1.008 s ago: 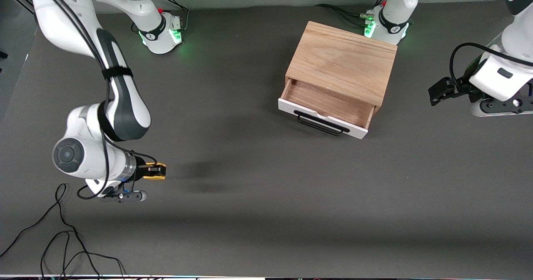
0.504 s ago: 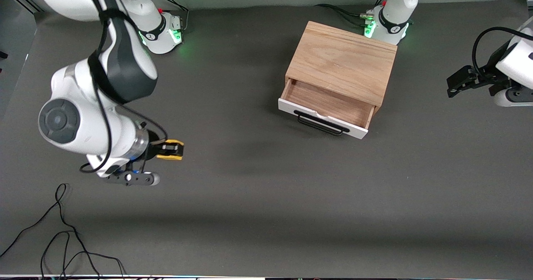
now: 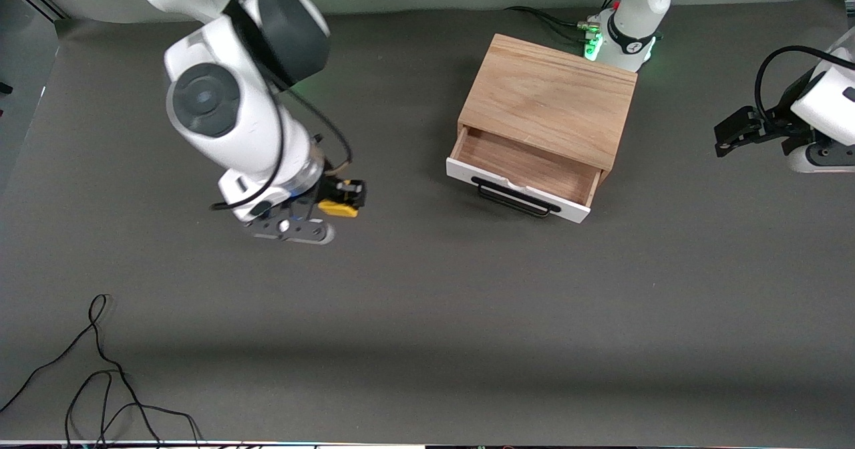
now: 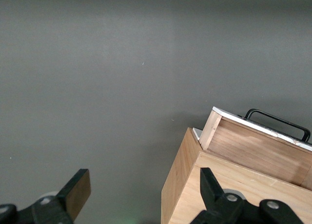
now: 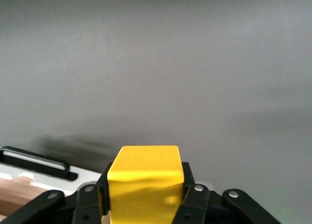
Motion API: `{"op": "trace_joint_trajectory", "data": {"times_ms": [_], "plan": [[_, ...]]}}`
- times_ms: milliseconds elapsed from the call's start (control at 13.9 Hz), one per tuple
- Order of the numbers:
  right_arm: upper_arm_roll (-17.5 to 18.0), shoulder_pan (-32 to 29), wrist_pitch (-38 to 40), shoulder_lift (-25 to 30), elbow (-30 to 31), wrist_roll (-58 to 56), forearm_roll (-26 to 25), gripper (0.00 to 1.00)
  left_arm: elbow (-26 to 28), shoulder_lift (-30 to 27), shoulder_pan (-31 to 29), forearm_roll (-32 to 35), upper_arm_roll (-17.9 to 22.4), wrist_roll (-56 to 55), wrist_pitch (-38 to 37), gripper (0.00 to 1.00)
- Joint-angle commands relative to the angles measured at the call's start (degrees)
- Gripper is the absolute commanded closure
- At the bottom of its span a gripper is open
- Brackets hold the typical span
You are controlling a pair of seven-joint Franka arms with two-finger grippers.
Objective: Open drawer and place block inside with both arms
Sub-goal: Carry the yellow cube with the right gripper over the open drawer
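Observation:
My right gripper has the yellow block. It will let go of it inside the open drawer (image 3: 493,161) (image 5: 41,193), close behind the drawer's white front.
The light-wood cabinet (image 3: 551,98) stands toward the left arm's end of the table. Its drawer (image 3: 521,168) is pulled open, white front and black bar handle (image 3: 514,198) toward the front camera, the wood interior bare. My right gripper (image 3: 344,198) is shut on the yellow block (image 3: 336,208), held in the air over the bare mat beside the drawer, toward the right arm's end. In the right wrist view the block (image 5: 145,185) sits between the fingers, the drawer handle (image 5: 34,161) at the edge. My left gripper (image 3: 735,135) is open and waits off the cabinet's side; its wrist view shows the cabinet (image 4: 229,185).
A loose black cable (image 3: 100,362) lies on the grey mat near the front camera at the right arm's end. The two arm bases (image 3: 624,35) stand along the table's back edge, one right beside the cabinet.
My right arm has lifted the yellow block and carried it across the mat toward the open drawer. My left gripper has drawn away from the cabinet toward the table's end.

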State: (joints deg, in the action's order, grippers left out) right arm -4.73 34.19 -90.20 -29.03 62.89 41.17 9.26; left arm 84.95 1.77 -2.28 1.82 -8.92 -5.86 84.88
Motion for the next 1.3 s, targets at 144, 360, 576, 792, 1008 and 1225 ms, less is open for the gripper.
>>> {"op": "trace_joint_trajectory", "data": {"times_ms": [144, 360, 576, 792, 1008, 1225], "plan": [[-0.6, 5.3, -3.5, -1.7, -2.7, 8.4, 0.9, 0.73, -0.5, -0.1, -0.2, 0.1, 0.4, 2.6, -1.3, 0.0], [2.2, 8.9, -10.4, -4.6, -2.8, 15.1, 0.9, 0.73, 1.5, -1.7, 1.2, 0.1, 2.0, 2.6, -1.1, 0.0], [6.2, 11.7, -16.1, -8.7, -2.9, 21.7, 0.1, 0.73, 2.6, -2.4, 5.3, 0.1, 6.5, 2.6, -0.6, 0.0], [6.4, 15.9, -18.7, -12.5, -2.8, 25.8, -3.3, 0.73, 3.7, -3.5, 5.3, 0.2, 6.3, 2.7, -0.1, 0.0], [6.3, 17.8, -20.2, -14.9, -2.8, 26.6, -3.5, 0.73, 3.8, -3.8, 5.4, 0.2, 6.0, 2.6, -1.2, 0.0], [6.3, 18.9, -21.9, -16.6, -2.6, 29.0, -3.5, 0.73, 3.8, -3.7, 5.4, 0.2, 6.0, 2.6, -0.2, 0.0]]}}
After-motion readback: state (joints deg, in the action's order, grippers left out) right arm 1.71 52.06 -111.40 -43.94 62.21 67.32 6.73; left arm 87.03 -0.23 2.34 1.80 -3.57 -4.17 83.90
